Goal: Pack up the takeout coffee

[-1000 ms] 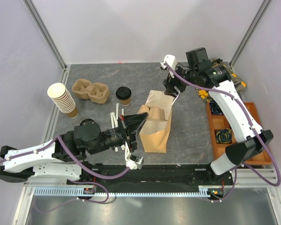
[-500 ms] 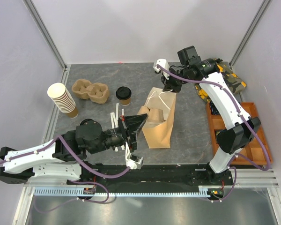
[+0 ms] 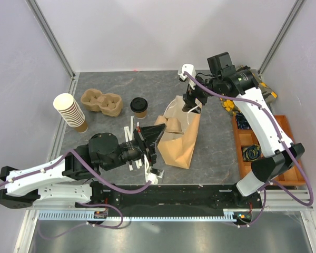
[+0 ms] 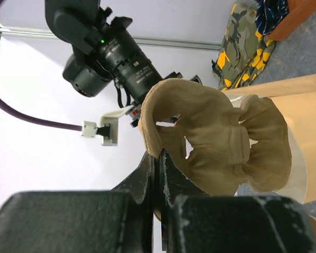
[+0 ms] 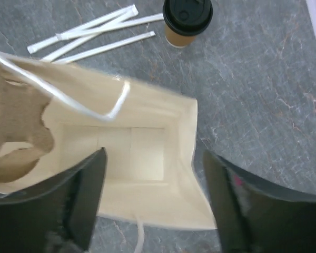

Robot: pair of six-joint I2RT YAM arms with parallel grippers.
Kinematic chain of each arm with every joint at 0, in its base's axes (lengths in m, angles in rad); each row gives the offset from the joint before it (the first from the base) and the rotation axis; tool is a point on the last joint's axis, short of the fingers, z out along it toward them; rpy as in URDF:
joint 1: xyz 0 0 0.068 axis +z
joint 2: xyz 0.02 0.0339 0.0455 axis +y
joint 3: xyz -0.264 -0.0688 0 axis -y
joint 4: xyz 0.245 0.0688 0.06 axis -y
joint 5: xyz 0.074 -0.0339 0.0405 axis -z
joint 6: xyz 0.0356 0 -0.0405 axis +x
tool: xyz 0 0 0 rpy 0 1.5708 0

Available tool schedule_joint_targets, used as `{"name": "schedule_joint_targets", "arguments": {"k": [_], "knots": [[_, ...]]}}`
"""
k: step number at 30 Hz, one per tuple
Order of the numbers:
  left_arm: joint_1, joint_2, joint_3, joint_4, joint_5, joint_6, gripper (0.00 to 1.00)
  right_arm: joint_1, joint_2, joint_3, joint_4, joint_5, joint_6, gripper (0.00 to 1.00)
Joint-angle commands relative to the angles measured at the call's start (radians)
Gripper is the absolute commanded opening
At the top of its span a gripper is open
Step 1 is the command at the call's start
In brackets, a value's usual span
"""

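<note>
Next, my right gripper pinches that corner point(image 5: 193, 105), the paper bag's far one that stands loose, to steady the bag, as the cup carrier sits only partway inside it.
The takeout coffee point(image 3: 139, 107), a small brown cup with a black lid, stands on the table left of the paper bag point(image 3: 178, 145); it also shows in the right wrist view point(image 5: 187, 18). My left gripper point(image 3: 154, 136) is shut on the edge of a brown pulp cup carrier point(image 3: 168, 125) and holds it at the bag's mouth; the left wrist view shows the fingers point(image 4: 159, 158) pinching the carrier point(image 4: 210, 137). My right gripper point(image 3: 192, 103) is open over the bag's far end, its fingers point(image 5: 79, 200) spread wide above the open bag point(image 5: 147, 153).
A tall stack of brown cups point(image 3: 71, 112) and a second pulp carrier point(image 3: 101, 101) sit at the far left. Wrapped straws point(image 3: 130, 129) lie beside the bag. An orange tray point(image 3: 287, 132) and a camouflage cloth point(image 3: 260, 87) are at the right.
My right gripper swung left over the bag's far end, then back a little to the right. The bag's top has shifted right. My left gripper has edged right with the carrier.
</note>
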Motion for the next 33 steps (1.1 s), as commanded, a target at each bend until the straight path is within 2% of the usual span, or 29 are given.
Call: {"name": "schedule_joint_targets", "arguments": {"k": [1,10,17,22,25,26,29,30,31,33], "knots": [[0.006,-0.007,0.039,0.006,0.035,-0.030,0.02,0.001,-0.050,0.006,0.015,-0.044,0.039,0.88],[0.008,-0.015,0.039,-0.039,0.102,-0.022,0.02,-0.077,-0.011,0.074,-0.098,-0.010,-0.025,0.96],[0.011,-0.018,0.033,-0.069,0.148,0.001,0.02,-0.105,0.081,0.167,-0.210,-0.073,-0.111,0.93],[0.014,-0.012,0.033,-0.082,0.158,-0.002,0.02,-0.105,0.156,0.238,-0.273,-0.099,-0.163,0.84],[0.017,-0.010,0.034,-0.083,0.158,-0.002,0.02,-0.105,0.188,0.261,-0.301,-0.103,-0.185,0.74],[0.017,-0.009,0.034,-0.086,0.158,-0.004,0.02,-0.105,0.197,0.265,-0.321,-0.113,-0.201,0.68],[0.021,-0.010,0.036,-0.091,0.164,-0.004,0.02,-0.105,0.222,0.278,-0.354,-0.126,-0.227,0.64],[0.021,-0.009,0.036,-0.092,0.162,-0.004,0.02,-0.105,0.223,0.282,-0.362,-0.139,-0.234,0.66],[0.023,-0.009,0.036,-0.092,0.165,-0.004,0.02,-0.105,0.225,0.285,-0.367,-0.143,-0.235,0.79],[0.024,-0.006,0.036,-0.091,0.164,-0.005,0.02,-0.105,0.217,0.301,-0.365,-0.157,-0.229,0.94]]}}
